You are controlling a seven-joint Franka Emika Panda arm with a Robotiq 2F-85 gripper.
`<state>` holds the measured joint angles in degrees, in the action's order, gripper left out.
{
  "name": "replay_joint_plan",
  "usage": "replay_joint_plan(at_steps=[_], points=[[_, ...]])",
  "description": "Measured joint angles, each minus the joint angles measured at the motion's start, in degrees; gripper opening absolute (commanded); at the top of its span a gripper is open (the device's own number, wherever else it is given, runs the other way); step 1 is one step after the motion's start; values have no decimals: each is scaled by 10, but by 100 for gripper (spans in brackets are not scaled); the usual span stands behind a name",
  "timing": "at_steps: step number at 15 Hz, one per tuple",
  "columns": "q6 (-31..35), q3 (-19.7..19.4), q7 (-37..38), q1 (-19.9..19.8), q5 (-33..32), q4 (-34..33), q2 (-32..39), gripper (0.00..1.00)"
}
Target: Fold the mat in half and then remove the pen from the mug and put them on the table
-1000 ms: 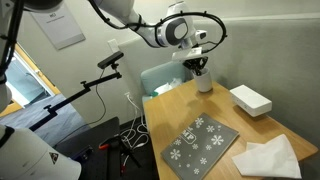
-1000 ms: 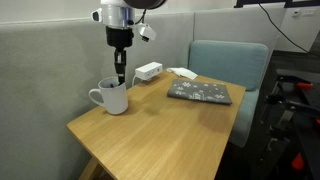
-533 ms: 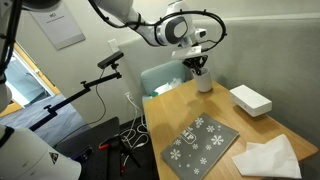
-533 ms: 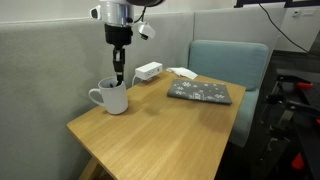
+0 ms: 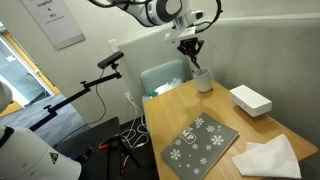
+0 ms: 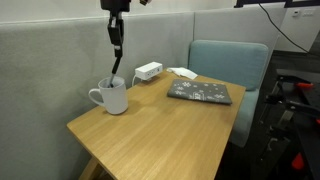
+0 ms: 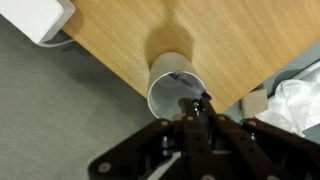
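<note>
The pen will go down from my gripper on the bare wood (image 5: pixel 188 116) beside the mat's corner nearest the white mug.
A white mug (image 5: pixel 204 80) stands at the table's far corner by the wall; it also shows in an exterior view (image 6: pixel 112 97) and from above in the wrist view (image 7: pixel 174 88). My gripper (image 5: pixel 188 43) (image 6: pixel 115 30) is above the mug, shut on a dark pen (image 5: pixel 195 62) (image 6: pixel 117 62) that hangs down with its tip still inside the mug. In the wrist view the pen (image 7: pixel 193 104) sits between my fingers (image 7: pixel 197 118). The dark grey snowflake mat (image 5: pixel 200 145) (image 6: pixel 200 93) lies folded on the wooden table (image 5: pixel 190 112).
A white box (image 5: pixel 250 99) (image 6: pixel 148 71) lies by the wall near the mug. A crumpled white cloth (image 5: pixel 268 157) lies beside the mat. A teal chair (image 5: pixel 165 75) (image 6: pixel 230 60) stands at the table's end. A camera tripod (image 5: pixel 95 82) stands beyond it.
My gripper has risen straight up from the mug with the pen, which has come almost wholly out of the mug. The mug and mat have not moved.
</note>
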<state>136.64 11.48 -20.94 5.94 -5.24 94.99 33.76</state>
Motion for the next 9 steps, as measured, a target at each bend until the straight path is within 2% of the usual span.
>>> replay_joint_plan(at_steps=[3, 5, 7, 9], points=[[-39, 0, 0, 0, 16, 22, -47, 3], [-42, 0, 10, 0, 17, 55, -81, 3], [-21, -2, 32, 4, 12, 104, -118, 3], [28, -8, 69, 12, -3, 164, -152, 3]])
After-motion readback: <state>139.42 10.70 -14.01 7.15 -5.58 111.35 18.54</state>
